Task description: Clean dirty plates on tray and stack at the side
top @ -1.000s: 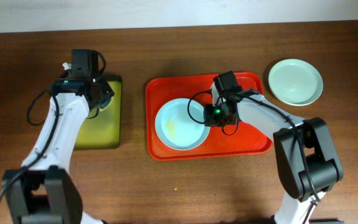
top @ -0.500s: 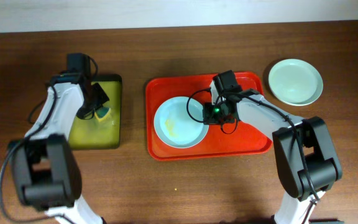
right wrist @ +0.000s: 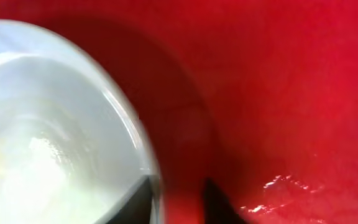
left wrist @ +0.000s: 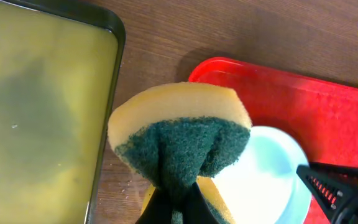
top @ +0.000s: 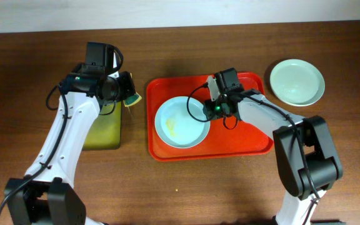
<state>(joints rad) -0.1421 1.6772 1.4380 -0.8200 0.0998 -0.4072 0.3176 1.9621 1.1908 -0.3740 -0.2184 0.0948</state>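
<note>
The sponge will go down in the middle of the black-rimmed yellow-green tray (top: 97, 114) (left wrist: 33, 116) from my left gripper.
A pale blue plate (top: 181, 123) with a yellowish smear lies on the left half of the red tray (top: 249, 134). My right gripper (top: 210, 111) is shut on its right rim: in the right wrist view the gripper (right wrist: 176, 190) has one finger inside the plate (right wrist: 42, 143) and one outside over the tray (right wrist: 278, 81). My left gripper (top: 127, 95) is shut on a yellow-and-green sponge (left wrist: 179, 134), held just left of the tray's (left wrist: 328, 106) left edge. The plate (left wrist: 266, 174) lies beyond it. A pale green plate (top: 297, 82) sits on the table at the far right. No third plate shows.
A black-rimmed yellow-green tray (top: 102, 128) lies on the wooden table left of the red tray, and also shows in the left wrist view (left wrist: 36, 112). The right half of the red tray holds only my right arm above it.
My left gripper has swung right with the sponge, from over the yellow-green tray to the gap beside the red tray. The right gripper and plate have barely moved.
</note>
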